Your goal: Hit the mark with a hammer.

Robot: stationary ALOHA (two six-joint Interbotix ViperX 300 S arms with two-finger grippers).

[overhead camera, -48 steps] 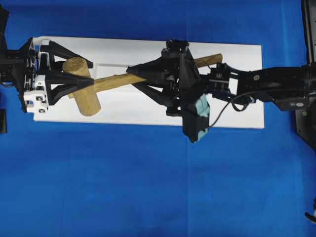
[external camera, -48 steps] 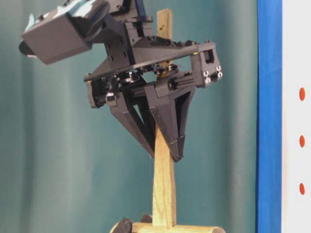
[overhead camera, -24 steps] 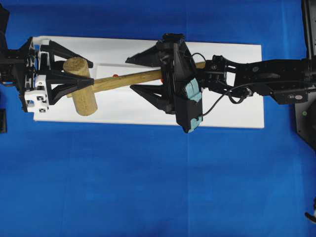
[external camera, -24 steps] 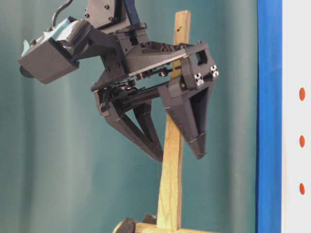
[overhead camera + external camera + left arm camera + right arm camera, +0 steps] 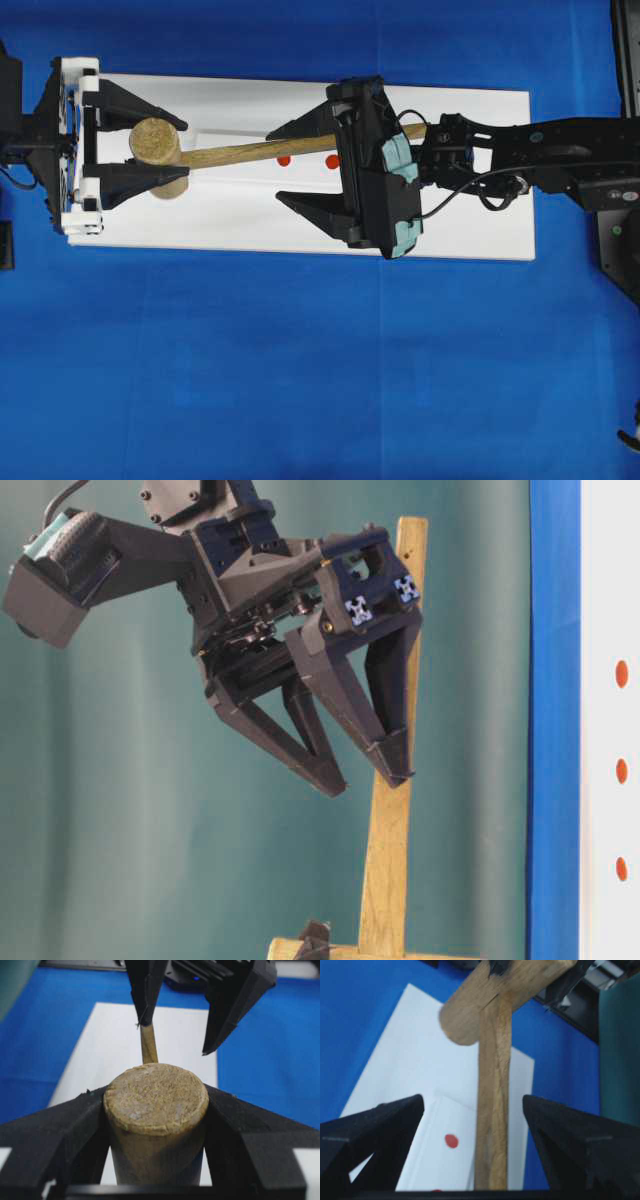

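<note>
The hammer's head is held by my left gripper, so my right gripper should close on the hammer's handle (image 5: 305, 146) and take the hammer over before hitting the mark.
The hammer is a light-wood mallet. Its head (image 5: 155, 147) is clamped between my left gripper's (image 5: 150, 148) fingers at the left end of the white board (image 5: 480, 210). In the left wrist view the head (image 5: 156, 1105) fills the jaws, end face toward the camera. The handle (image 5: 250, 152) runs right, passing between the spread fingers of my right gripper (image 5: 277, 166), which is open and not touching it. In the right wrist view the handle (image 5: 492, 1110) lies between the fingers (image 5: 375, 1130), nearer the right one. Two red marks (image 5: 284, 160) (image 5: 332, 161) lie on the board just beside the handle.
The board lies on blue cloth (image 5: 300, 380). In the table-level view the right gripper (image 5: 368, 780) hangs beside the upright-looking handle (image 5: 385, 880). Three red dots (image 5: 621, 771) show on a white strip at that view's right edge.
My right gripper has let go of the handle and opened wide. The left gripper has turned the head on end, and the handle has swung toward the board's far edge, uncovering the red marks.
</note>
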